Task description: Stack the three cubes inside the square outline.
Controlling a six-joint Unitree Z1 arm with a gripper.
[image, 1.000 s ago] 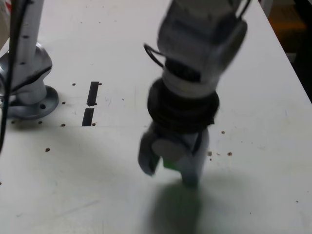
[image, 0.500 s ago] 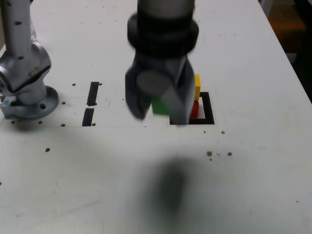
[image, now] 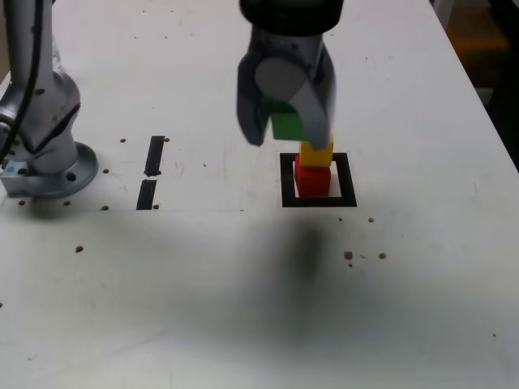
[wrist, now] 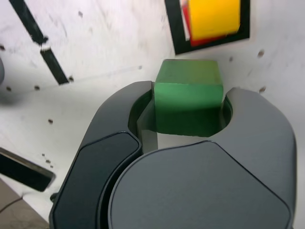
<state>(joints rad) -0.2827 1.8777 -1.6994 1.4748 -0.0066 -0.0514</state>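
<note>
The robot's gripper needs to release the green cube on top of the yellow cube (image: 318, 131) (wrist: 214, 18), above the red cube.
The green cube (image: 286, 125) hangs in the air, with my gripper (image: 285, 130) shut on it; the wrist view shows the green cube (wrist: 188, 98) squeezed between both jaws of the gripper (wrist: 188, 112). The yellow cube (image: 317, 152) sits on the red cube (image: 313, 178) inside the black square outline (image: 285, 180). In the exterior view the green cube is up and slightly to the left of that stack, above its top. From the wrist I see the yellow cube (wrist: 213, 17) with a red edge (wrist: 187, 24) inside the outline (wrist: 173, 26).
The arm's silver base (image: 45, 121) stands at the exterior view's left. Two short black strips (image: 152, 170) lie between the base and the outline. Small brown specks dot the white table (image: 162, 300). The table's right edge runs close to a dark drop-off.
My gripper has risen from the near table with the green cube and moved away from the camera, toward the stack, shifting rightward in the last half second. The stack, hidden at first, now shows.
</note>
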